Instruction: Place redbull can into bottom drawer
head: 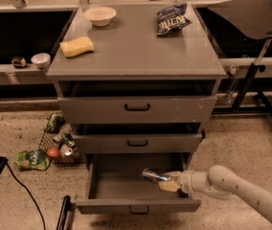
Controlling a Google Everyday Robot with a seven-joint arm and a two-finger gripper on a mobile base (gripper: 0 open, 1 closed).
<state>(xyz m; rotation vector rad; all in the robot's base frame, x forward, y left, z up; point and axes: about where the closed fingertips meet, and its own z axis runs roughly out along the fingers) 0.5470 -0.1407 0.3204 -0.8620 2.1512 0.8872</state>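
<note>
The robot's gripper will set the redbull can down on the bottom drawer's inside (151, 173), behind the drawer's black handle and toward the side of the robot's arm.
The bottom drawer (112, 186) is pulled open at the foot of the grey cabinet; its black handle shows on the front panel. The redbull can (155, 176), blue and silver, lies tilted on its side over the right part of the drawer. My gripper (168, 181) reaches in from the right on a white arm and is shut on the can's right end, holding it well above the drawer floor. The can's far end points left, free of the drawer walls.
The two upper drawers (137, 107) are closed or nearly so. On the cabinet top sit a white bowl (100, 15), a yellow sponge (76, 46) and a dark blue chip bag (171, 19). A wire basket with litter (59, 143) lies on the floor left of the cabinet.
</note>
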